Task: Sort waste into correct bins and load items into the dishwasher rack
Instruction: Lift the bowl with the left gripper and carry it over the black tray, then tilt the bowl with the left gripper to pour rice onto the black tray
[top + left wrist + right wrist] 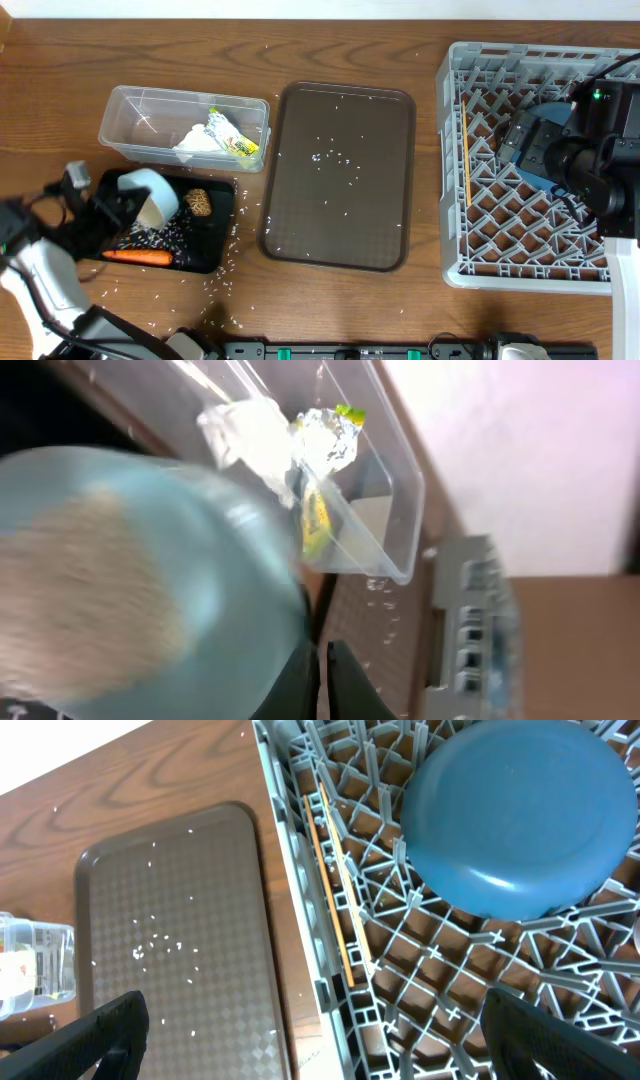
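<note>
Next, my left gripper lets go of the light blue bowl in the black tray bin [159, 214] between the carrot and the brown food lump.
My left gripper [126, 206] is shut on the rim of the light blue bowl, holding it tilted over the black tray bin [222, 225]. In that tray lie a brown food lump [199, 202], an orange carrot [138, 257] and a heap of rice grains [160, 236]. The left wrist view is filled by the blurred bowl [130, 580], with the fingertips [322, 678] pinched together. The clear tub [125, 115] holds the white tissue [195, 140] and yellow-green wrapper [232, 138]. My right gripper [315, 1005] hangs open over the grey rack [455, 150], which holds the dark-blue dish [520, 815] and chopsticks [335, 905].
The dark-brown serving tray [340, 175] lies between the bins and the rack, with scattered rice on it. Loose grains dot the wooden table round the black tray. The right arm's body [600, 150] covers much of the rack's right half.
</note>
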